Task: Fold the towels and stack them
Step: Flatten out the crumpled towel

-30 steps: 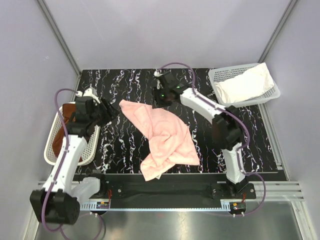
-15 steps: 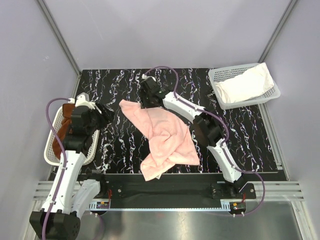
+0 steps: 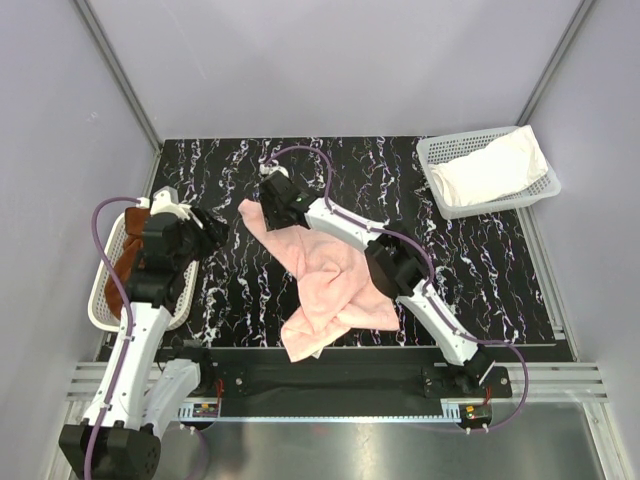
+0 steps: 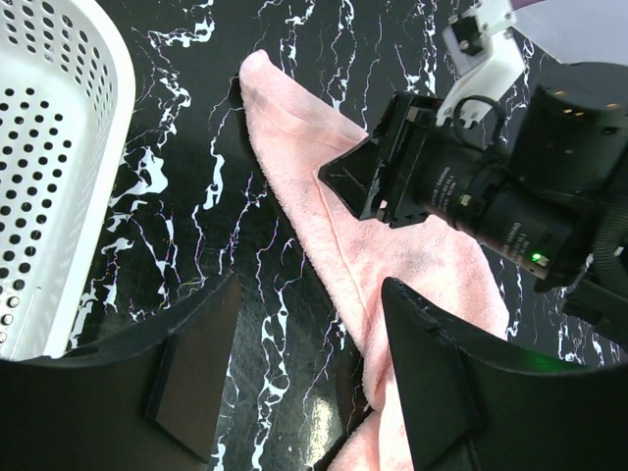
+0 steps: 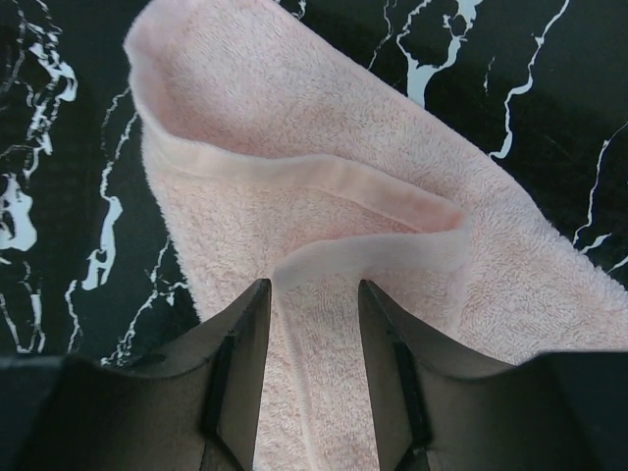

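The pink towel's folded-over flap lies flat, its corner beside one finger. Next, I back my right gripper off, lower it further and pinch that corner (image 5: 287, 273).
A pale pink towel (image 3: 335, 270) lies crumpled in the middle of the black marbled table. Its far-left corner (image 5: 294, 108) is folded over on itself. My right gripper (image 3: 270, 200) hovers above that corner, partly closed, with the terry cloth showing between its fingers (image 5: 235, 363). My left gripper (image 3: 210, 232) is open and wide, high over bare table just left of the pink towel's edge (image 4: 294, 128). The right gripper (image 4: 392, 172) shows in the left wrist view. A rust-brown towel (image 3: 125, 265) sits in the left basket, a white towel (image 3: 490, 170) in the right one.
A white mesh basket (image 3: 100, 300) stands at the table's left edge, close beside my left arm; its wall (image 4: 59, 147) fills the left wrist view's left side. A second mesh basket (image 3: 440, 150) stands at the back right corner. Grey walls enclose the table.
My right arm has swept left along the back of the table to the pink towel's far-left corner. The left arm pulled in slightly, then held still. The towel has not moved.
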Robot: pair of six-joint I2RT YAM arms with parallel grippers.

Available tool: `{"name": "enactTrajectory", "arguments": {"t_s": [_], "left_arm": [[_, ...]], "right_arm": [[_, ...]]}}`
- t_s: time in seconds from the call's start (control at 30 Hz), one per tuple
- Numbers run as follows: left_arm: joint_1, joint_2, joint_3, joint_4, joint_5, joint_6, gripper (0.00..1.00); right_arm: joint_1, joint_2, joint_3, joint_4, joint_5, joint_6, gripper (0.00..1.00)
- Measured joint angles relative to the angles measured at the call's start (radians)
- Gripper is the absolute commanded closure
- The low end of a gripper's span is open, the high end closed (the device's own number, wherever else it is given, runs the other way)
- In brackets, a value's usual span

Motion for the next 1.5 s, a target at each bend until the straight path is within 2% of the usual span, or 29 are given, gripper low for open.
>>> {"name": "enactTrajectory", "arguments": {"t_s": [0.17,0.23,0.37,0.4,0.43,0.47,0.57,0.6,0.73,1.13,1.37,1.5], "left_arm": [[0.000,0.000,0.000,0.000,0.000,0.006,0.35],[0.000,-0.001,0.000,0.003,0.005,0.010,0.35],[0.000,-0.001,-0.005,0.018,0.015,0.011,0.34],[0.000,-0.001,-0.006,0.018,0.016,0.011,0.34],[0.000,-0.001,-0.007,0.019,0.017,0.012,0.34],[0.000,-0.001,-0.007,0.018,0.018,0.012,0.35],[0.000,-0.002,-0.007,0.019,0.021,0.012,0.34],[0.000,-0.002,-0.007,0.018,0.021,0.012,0.34],[0.000,-0.005,-0.007,0.019,0.023,0.012,0.34],[0.000,-0.019,-0.007,0.023,0.059,0.011,0.35],[0.000,-0.020,-0.014,0.026,0.062,0.012,0.34],[0.000,-0.020,-0.016,0.026,0.062,0.012,0.34]], "right_arm": [[0.001,0.018,-0.001,-0.005,0.019,-0.013,0.53],[0.001,0.018,-0.001,-0.005,0.021,-0.019,0.59],[0.001,0.018,-0.015,0.004,0.029,-0.029,0.81],[0.001,0.018,-0.020,0.007,0.033,-0.032,0.92],[0.001,0.018,-0.026,0.011,0.035,-0.037,0.98],[0.001,0.015,-0.034,0.020,0.035,-0.038,1.00],[0.001,-0.002,-0.064,0.038,0.035,-0.043,0.99],[0.001,-0.009,-0.074,0.039,0.034,-0.043,0.92],[0.001,-0.037,-0.105,0.039,0.018,-0.046,0.78],[0.004,-0.045,-0.127,0.066,-0.036,-0.044,0.63],[0.010,-0.045,-0.127,0.067,-0.033,-0.045,0.61],[0.011,-0.045,-0.127,0.068,-0.032,-0.047,0.77]]}}
